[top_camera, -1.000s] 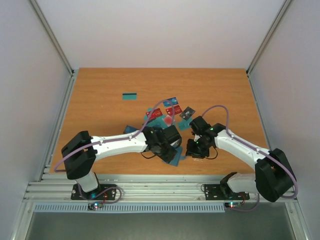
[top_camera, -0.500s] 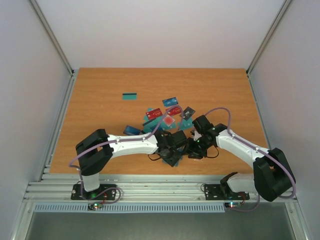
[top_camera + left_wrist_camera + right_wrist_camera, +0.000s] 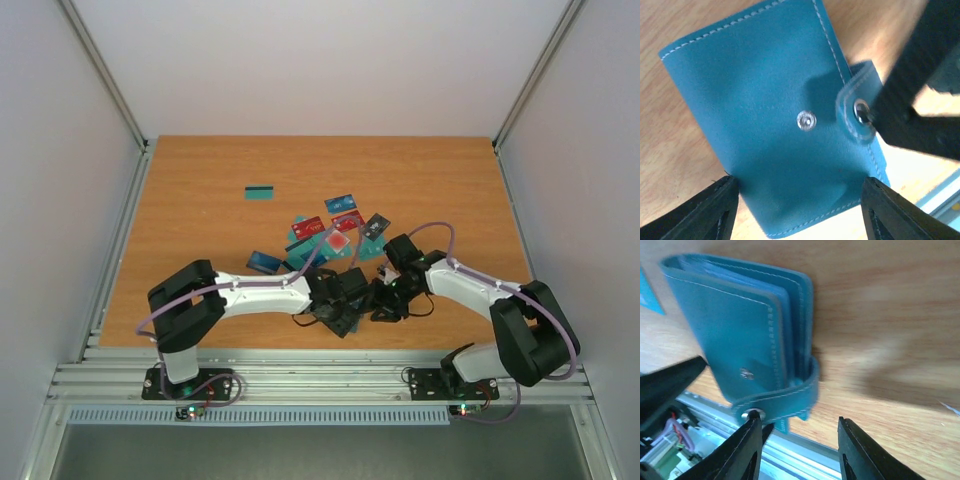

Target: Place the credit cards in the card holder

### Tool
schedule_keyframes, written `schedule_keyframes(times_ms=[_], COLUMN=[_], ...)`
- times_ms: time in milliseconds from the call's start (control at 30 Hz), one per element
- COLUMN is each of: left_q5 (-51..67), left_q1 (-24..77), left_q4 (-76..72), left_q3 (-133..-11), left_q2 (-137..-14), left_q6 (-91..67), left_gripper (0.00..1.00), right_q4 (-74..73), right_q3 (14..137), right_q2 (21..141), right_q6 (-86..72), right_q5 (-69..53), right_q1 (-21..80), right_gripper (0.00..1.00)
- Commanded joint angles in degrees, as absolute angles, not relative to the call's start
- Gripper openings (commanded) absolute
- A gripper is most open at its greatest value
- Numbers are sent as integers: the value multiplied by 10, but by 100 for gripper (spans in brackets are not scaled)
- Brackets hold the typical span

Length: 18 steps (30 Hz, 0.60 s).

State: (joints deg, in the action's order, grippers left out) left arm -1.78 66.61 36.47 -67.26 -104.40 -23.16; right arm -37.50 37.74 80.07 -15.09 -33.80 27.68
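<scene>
The strap is curling over the card holder's open side, so next my right gripper takes the snap tab (image 3: pixel 771 409) and pulls the strap clear before cards go in.
The card holder (image 3: pixel 775 90) is a teal-blue folded wallet lying near the table's front edge. It is mostly hidden under the two grippers in the top view. Its strap (image 3: pixel 790 397) wraps round the open side, and the snap tab (image 3: pixel 859 112) is not pressed onto the stud (image 3: pixel 806 120). My left gripper (image 3: pixel 800 215) (image 3: pixel 340 303) is open, one finger on each side of the holder's near end. My right gripper (image 3: pixel 797 419) (image 3: pixel 383 298) is open, its left fingertip (image 3: pixel 752 422) against the snap tab. Several credit cards (image 3: pixel 325 232) lie scattered behind the grippers.
A lone teal card with a dark stripe (image 3: pixel 260 192) lies far back on the left, and a blue card (image 3: pixel 264 261) lies beside the left arm. The metal rail (image 3: pixel 300 362) (image 3: pixel 805 452) runs just beyond the table's front edge, close to the holder.
My left gripper has slid right, up against the right gripper, over the holder. Both pairs of jaws have widened a little.
</scene>
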Motion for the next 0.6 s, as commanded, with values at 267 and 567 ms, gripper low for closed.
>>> schedule_keyframes(times_ms=[267,567], left_q5=[-34,-49], left_q1=[675,671], left_q4=[277,294], left_q3=[-547,-525], left_q2=[-862,-832], left_q6=[-266,-285], left_gripper=[73,73], right_q4=[-390,-543], right_q3=[423,554], right_q2=[777,859], right_q6=[-151,-139], right_q5=[-355,-203], right_q1=[281,373], right_gripper=[54,53])
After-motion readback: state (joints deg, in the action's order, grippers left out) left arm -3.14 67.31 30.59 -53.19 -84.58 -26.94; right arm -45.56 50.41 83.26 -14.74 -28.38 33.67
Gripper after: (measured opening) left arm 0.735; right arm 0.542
